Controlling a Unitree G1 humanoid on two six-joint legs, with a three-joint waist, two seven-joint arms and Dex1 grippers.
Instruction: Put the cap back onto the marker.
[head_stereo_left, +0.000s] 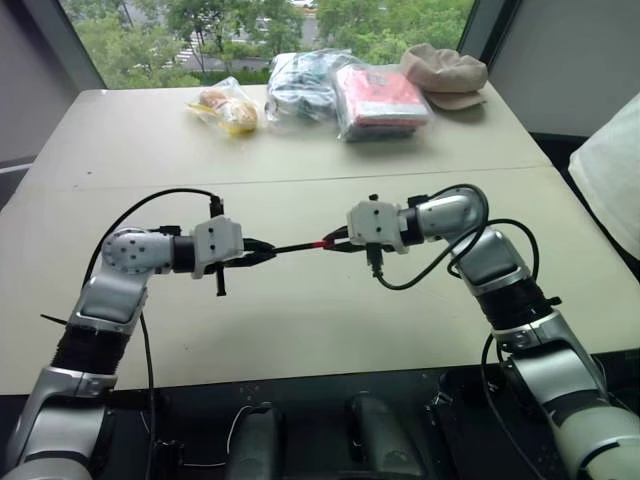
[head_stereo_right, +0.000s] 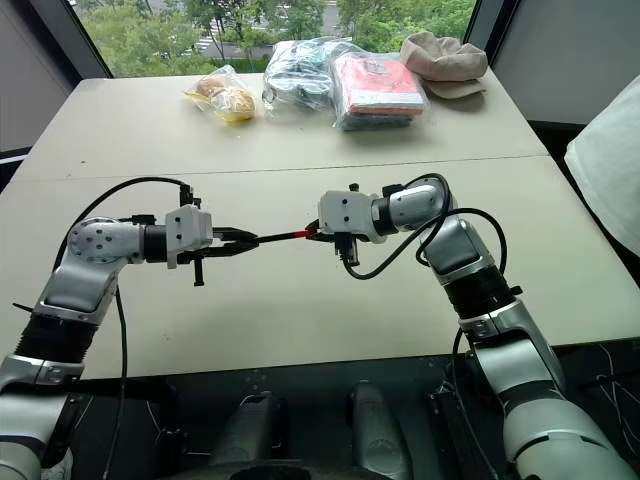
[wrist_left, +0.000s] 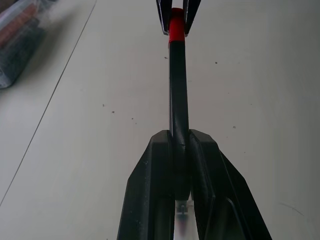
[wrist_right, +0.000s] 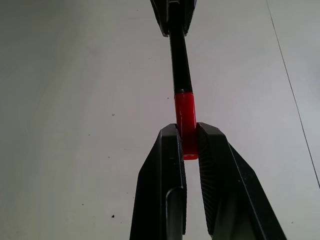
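Observation:
I will let go of the marker with my left gripper so that it rests on the bare table (head_stereo_left: 197, 278) under the white body of my left gripper.
The marker (head_stereo_left: 295, 247) is a thin dark stick held level above the table between both arms. My left gripper (head_stereo_left: 268, 252) is shut on its dark barrel (wrist_left: 178, 110). The red cap (wrist_right: 185, 117) sits on the marker's other end, flush against the barrel. My right gripper (head_stereo_left: 335, 241) is shut on that cap, pinching it between its two black fingers (wrist_right: 172, 150). The two grippers face each other along the marker, roughly a gripper's length apart.
Along the table's far edge lie a yellow snack bag (head_stereo_left: 228, 108), a clear bag of dark items (head_stereo_left: 300, 85), a red packet in plastic wrap (head_stereo_left: 378, 98) and a beige cap hat (head_stereo_left: 447, 73). A white cloth (head_stereo_left: 615, 175) hangs at the right.

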